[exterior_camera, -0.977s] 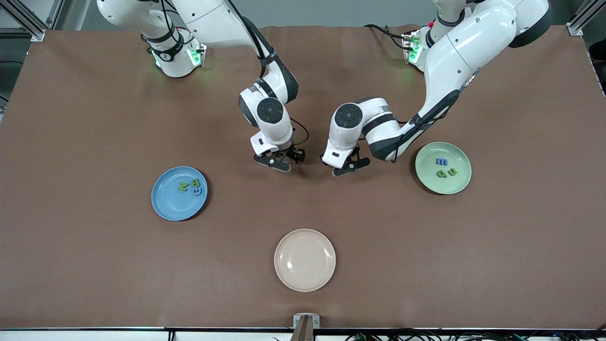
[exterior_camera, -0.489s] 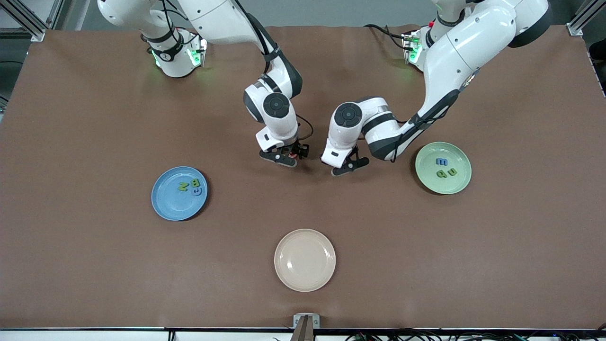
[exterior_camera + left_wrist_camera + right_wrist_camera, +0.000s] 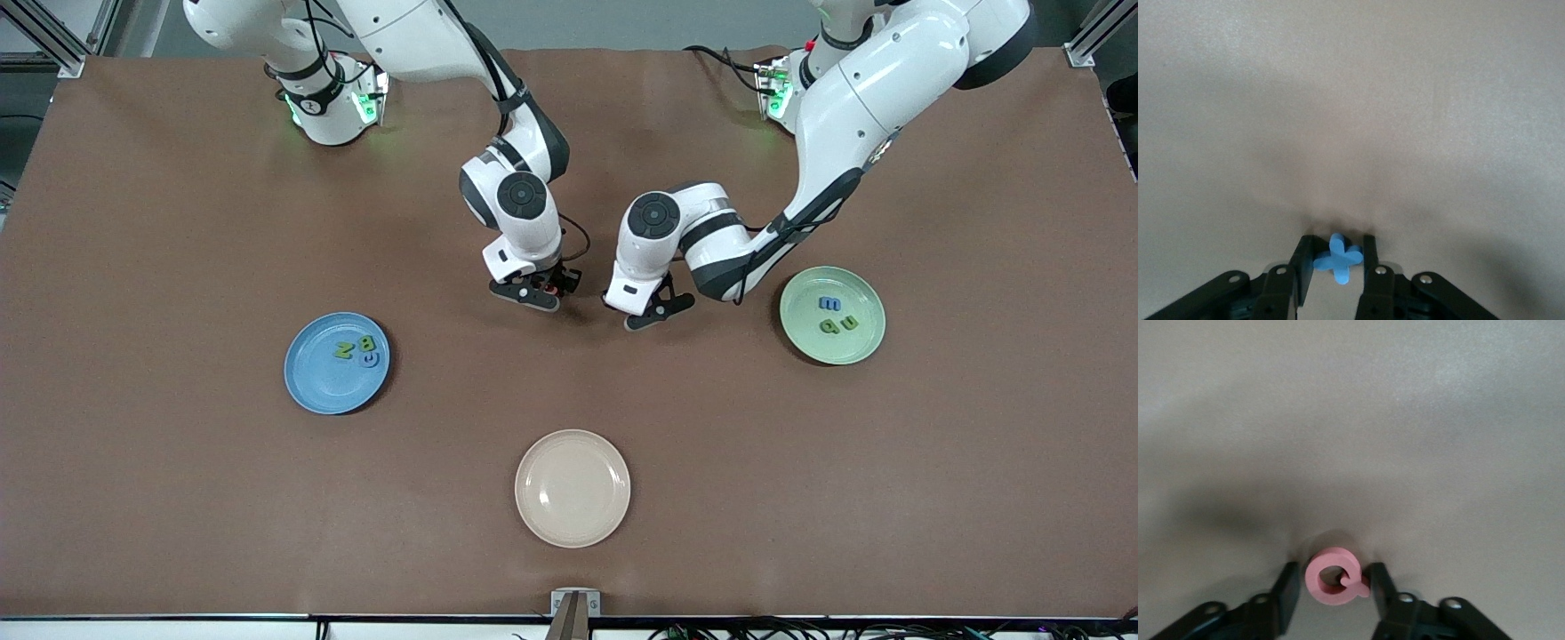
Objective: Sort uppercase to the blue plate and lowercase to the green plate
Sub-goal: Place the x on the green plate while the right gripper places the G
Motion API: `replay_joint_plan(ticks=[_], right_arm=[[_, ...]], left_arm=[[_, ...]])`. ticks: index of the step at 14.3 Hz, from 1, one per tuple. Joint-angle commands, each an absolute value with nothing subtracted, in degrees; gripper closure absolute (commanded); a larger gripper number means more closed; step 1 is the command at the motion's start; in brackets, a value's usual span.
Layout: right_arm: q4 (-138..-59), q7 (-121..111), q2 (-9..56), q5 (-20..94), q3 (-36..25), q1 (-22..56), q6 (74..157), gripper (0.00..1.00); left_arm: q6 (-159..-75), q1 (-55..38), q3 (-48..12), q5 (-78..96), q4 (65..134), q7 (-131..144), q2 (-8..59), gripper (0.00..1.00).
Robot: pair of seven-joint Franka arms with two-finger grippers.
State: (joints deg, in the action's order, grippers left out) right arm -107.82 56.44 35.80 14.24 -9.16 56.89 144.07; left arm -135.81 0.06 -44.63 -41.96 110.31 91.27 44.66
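Observation:
My right gripper is to let go of the pink Q on the blue plate (image 3: 319,361) beside the green N, opposite the blue G.
In the left wrist view my left gripper (image 3: 1337,244) is shut on the blue lowercase x (image 3: 1337,258), low at the table's middle (image 3: 642,313). Close beside it, my right gripper (image 3: 538,293) has its fingers closed in on the pink uppercase Q (image 3: 1333,577); one finger touches its tail. The blue plate (image 3: 313,380), toward the right arm's end, holds the green N (image 3: 343,350), the B (image 3: 368,343) and the blue G (image 3: 374,359). The green plate (image 3: 840,348), toward the left arm's end, holds the blue m (image 3: 829,304), the q (image 3: 829,325) and the u (image 3: 850,323).
A beige plate (image 3: 573,488) with nothing on it lies nearer the front camera than both grippers, close to the table's front edge. The two grippers stand only a hand's width apart over bare brown table.
My right gripper shifted slightly toward the left gripper and its fingers closed in around the pink Q. My left gripper's fingers closed on the blue x and stayed in place.

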Motion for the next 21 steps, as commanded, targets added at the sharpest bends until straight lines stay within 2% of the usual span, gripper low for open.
replay_joint_plan(ticks=[1, 2, 3, 7, 9, 13, 16, 18, 21], right_arm=[[-108.0, 57.5, 36.2, 14.2, -9.8, 57.8, 144.3, 0.83], [-108.0, 57.5, 36.2, 14.2, -9.8, 57.8, 144.3, 0.97], [-108.0, 57.5, 36.2, 14.2, -9.8, 57.7, 144.1, 1.0], [-108.1, 54.2, 35.6, 14.1, -10.9, 55.9, 143.4, 1.0], [-107.9, 49.1, 34.9, 14.1, -13.4, 55.0, 139.2, 1.0], [-108.3, 36.1, 30.4, 14.1, -21.7, 54.4, 128.7, 1.0], [-109.3, 23.7, 27.4, 14.1, -29.9, 54.2, 121.2, 1.0], [-111.2, 14.8, 27.5, 14.1, -34.7, 53.2, 121.4, 1.0], [-111.6, 5.0, 27.5, 14.2, -35.3, 47.1, 121.3, 1.0]], left_arm=[[-133.6, 0.7, -45.0, -41.0, 110.8, 92.1, 42.3, 0.88], [-132.3, 1.3, -46.1, -41.0, 111.0, 91.9, 41.8, 0.88], [-130.6, 3.4, -47.9, -41.0, 111.6, 91.6, 41.5, 0.9], [-123.5, 15.9, -59.1, -41.0, 113.4, 86.9, 41.1, 0.9], [-120.0, 22.7, -64.3, -41.1, 115.4, 83.5, 41.1, 0.9], [-119.4, 37.9, -72.1, -43.4, 122.9, 76.3, 40.4, 0.9], [-119.5, 48.9, -75.0, -51.8, 129.7, 74.0, 40.5, 0.9], [-120.5, 54.0, -75.3, -54.8, 132.1, 70.7, 40.8, 0.9], [-123.4, 61.8, -75.1, -60.6, 134.7, 66.4, 41.1, 0.9]])
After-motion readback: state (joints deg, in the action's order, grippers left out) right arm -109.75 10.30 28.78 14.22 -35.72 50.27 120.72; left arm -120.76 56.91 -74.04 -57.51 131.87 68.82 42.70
